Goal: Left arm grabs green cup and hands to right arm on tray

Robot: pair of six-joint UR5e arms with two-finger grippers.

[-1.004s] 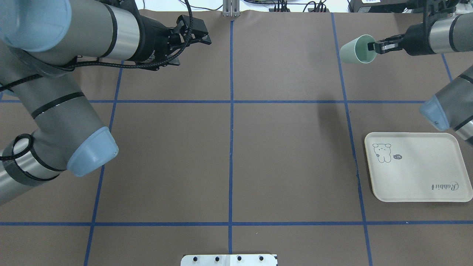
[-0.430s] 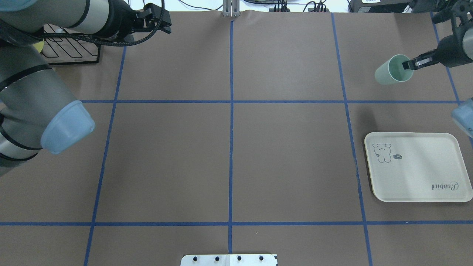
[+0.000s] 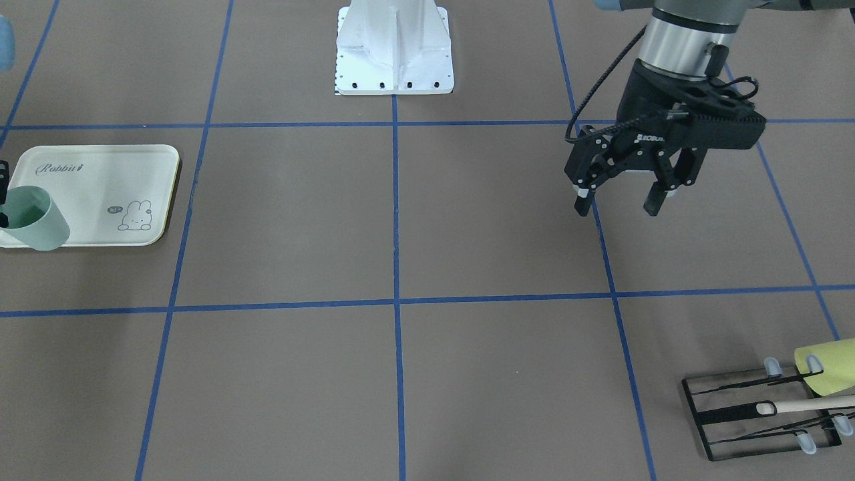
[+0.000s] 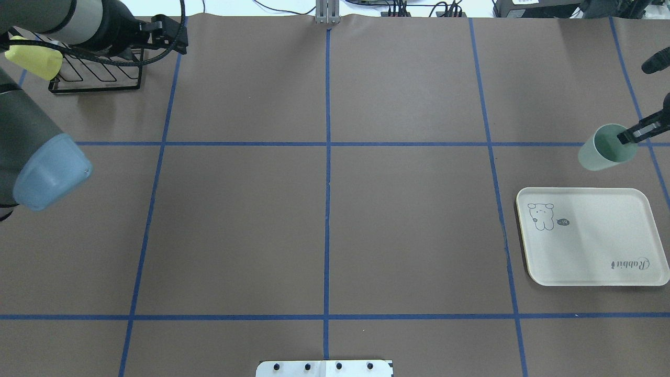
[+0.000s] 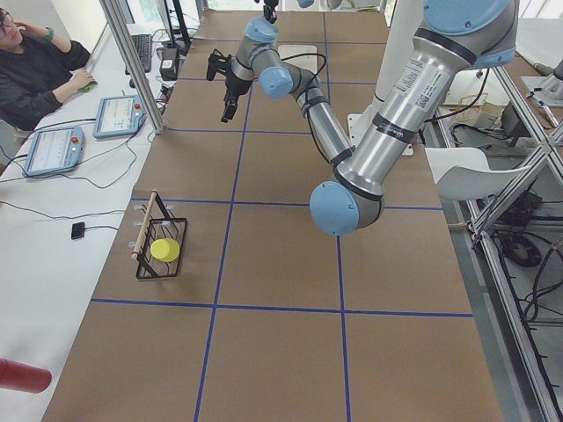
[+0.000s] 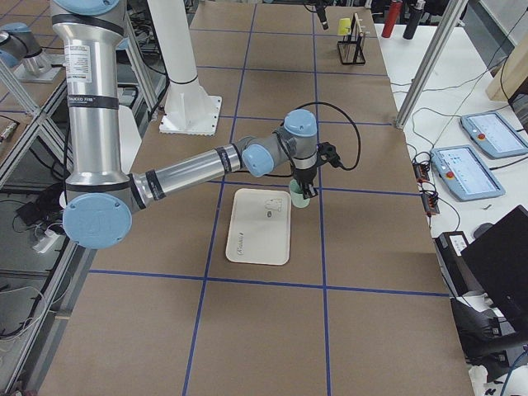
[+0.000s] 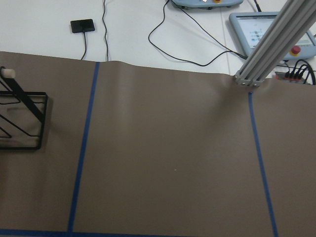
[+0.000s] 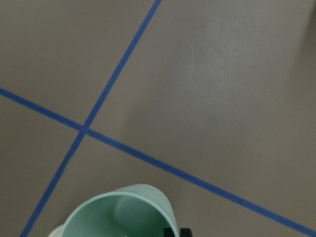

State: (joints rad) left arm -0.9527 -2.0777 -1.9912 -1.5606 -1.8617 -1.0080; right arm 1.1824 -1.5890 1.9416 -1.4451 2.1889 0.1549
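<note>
My right gripper is holding the green cup. It will let go of it on the cream tray [image 3: 79, 197], just beside the little speech bubble of the rabbit drawing.
The pale mint-green cup [image 4: 596, 154] hangs tilted in the air, its mouth toward the right arm. My right gripper [image 4: 624, 138] is shut on its rim, one finger inside. The cup is just past the far edge of the cream tray [image 4: 589, 262]. In the front-facing view the cup [image 3: 40, 226] overlaps the corner of the tray [image 3: 93, 167]. The right wrist view shows the cup's rim [image 8: 123, 207] above the brown table. My left gripper [image 3: 618, 202] is open and empty, high above the table on the left side, and also shows in the overhead view [image 4: 165, 34].
A black wire rack [image 4: 97, 78] stands at the far left with a yellow-green cup [image 4: 36, 58] and a wooden stick on it. In the front-facing view the rack [image 3: 755, 414] is at the lower right. Blue tape lines grid the brown table. The robot base [image 3: 394, 47] is at the near edge.
My right gripper has carried the green cup to the right and nearer, toward the tray. My left arm has drawn back left toward the wire rack, gripper still open.
</note>
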